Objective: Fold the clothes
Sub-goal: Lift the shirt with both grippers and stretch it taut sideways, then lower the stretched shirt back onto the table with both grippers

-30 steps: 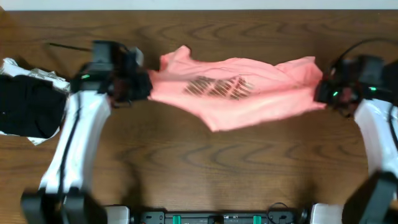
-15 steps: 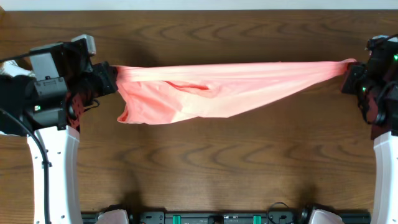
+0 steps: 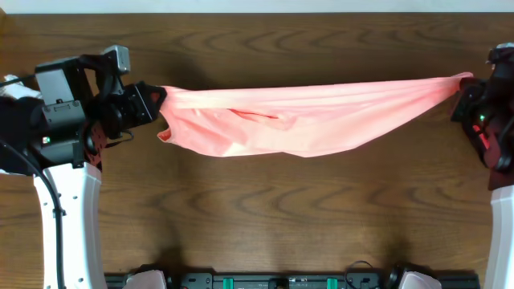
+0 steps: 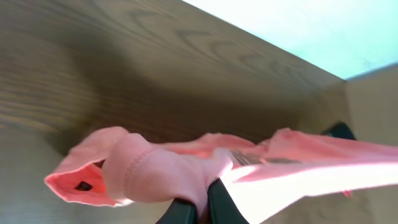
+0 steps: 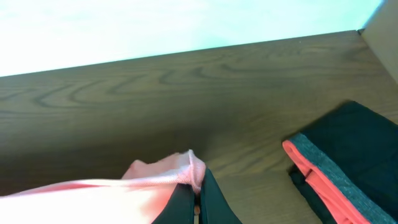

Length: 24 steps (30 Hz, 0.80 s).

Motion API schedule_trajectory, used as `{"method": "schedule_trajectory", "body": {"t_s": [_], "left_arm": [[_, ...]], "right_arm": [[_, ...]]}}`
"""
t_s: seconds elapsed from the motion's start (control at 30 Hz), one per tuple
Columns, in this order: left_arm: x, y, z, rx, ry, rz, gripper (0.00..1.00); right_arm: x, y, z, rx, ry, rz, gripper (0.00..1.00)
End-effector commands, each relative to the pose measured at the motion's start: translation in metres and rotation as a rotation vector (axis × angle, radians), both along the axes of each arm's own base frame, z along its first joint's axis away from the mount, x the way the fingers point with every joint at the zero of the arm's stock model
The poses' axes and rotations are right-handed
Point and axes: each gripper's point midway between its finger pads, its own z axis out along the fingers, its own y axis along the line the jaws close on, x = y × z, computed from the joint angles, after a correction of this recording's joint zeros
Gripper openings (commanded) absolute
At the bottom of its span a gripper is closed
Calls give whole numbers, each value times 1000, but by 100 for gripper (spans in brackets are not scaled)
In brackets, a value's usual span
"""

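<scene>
I will release the T-shirt's end with my left gripper so that it drops onto the wooden table [image 3: 197, 169] as the T-shirt's near left corner.
The clothes are one salmon-pink T-shirt [image 3: 297, 120], pulled into a long band above the wooden table, sagging a little in the middle. My left gripper [image 3: 155, 99] is shut on its left end; in the left wrist view bunched fabric [image 4: 155, 174] and a hem with a small dark tag sit over that gripper [image 4: 200, 210]. My right gripper [image 3: 464, 87] is shut on the far right end; in the right wrist view a hemmed corner [image 5: 186, 171] is pinched in that gripper [image 5: 198, 202]. No lettering shows from above.
A dark folded garment with a coral edge [image 5: 348, 158] lies on the table in the right wrist view. A bit of black and white stuff [image 3: 10, 84] shows at the table's left edge behind my left arm. A pale wall runs along the far edge [image 3: 257, 6].
Both arms have swung outward, drawing the slack shirt into a taut band; its chest lettering has gone out of sight. Over the last half second the shirt shifted slightly right.
</scene>
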Motion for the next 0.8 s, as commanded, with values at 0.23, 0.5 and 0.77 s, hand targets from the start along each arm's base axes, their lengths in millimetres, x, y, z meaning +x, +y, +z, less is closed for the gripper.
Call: {"method": "schedule_trajectory", "body": {"t_s": [0.23,0.5,0.77], "left_arm": [[-42,-18,36,-38,-78,-71,6],[-49,2,54,89,-164,44,6],[10,13,16,54,-75,78,6]], "right_arm": [[-31,0,67,-13,-46,-46,1],[-34,-10,79,1,-50,-133,1],[21,-27,3,56,159,-129,1]]}}
